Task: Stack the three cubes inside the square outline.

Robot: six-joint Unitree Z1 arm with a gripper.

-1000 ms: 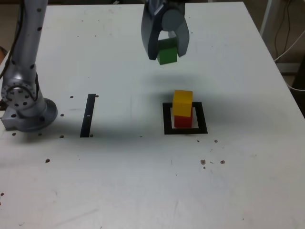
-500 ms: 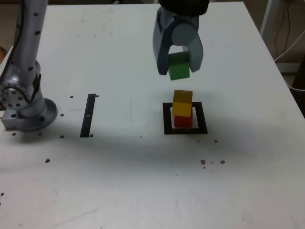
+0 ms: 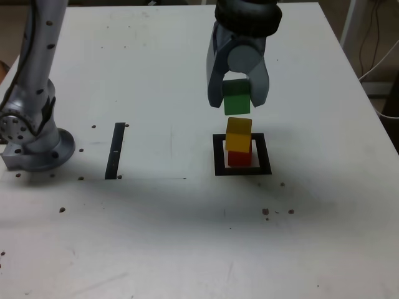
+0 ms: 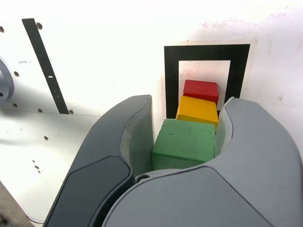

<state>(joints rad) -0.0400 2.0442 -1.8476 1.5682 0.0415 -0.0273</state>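
The robot's gripper should set the green cube, held just above the yellow one, down on top of the yellow cube (image 3: 240,119) (image 4: 196,117), finishing the stack above the red cube.
The yellow cube (image 3: 239,134) stands on the red cube (image 3: 239,158) inside the black square outline (image 3: 219,154). My gripper (image 3: 237,98) is shut on the green cube (image 3: 237,99) and holds it in the air just above the yellow one, a small gap between them. In the wrist view the green cube (image 4: 183,143) sits between the two grey fingers (image 4: 128,137), with the yellow cube (image 4: 198,110), the red cube (image 4: 201,90) and the square outline (image 4: 171,75) beyond it.
A straight black tape strip (image 3: 116,150) lies on the white table to the exterior view's left of the outline. The arm's base (image 3: 34,146) stands at the exterior view's left edge. Small dark specks dot the tabletop.
The gripper has carried the green cube toward the exterior view's right and toward its camera, from over the far table to just above the yellow cube.
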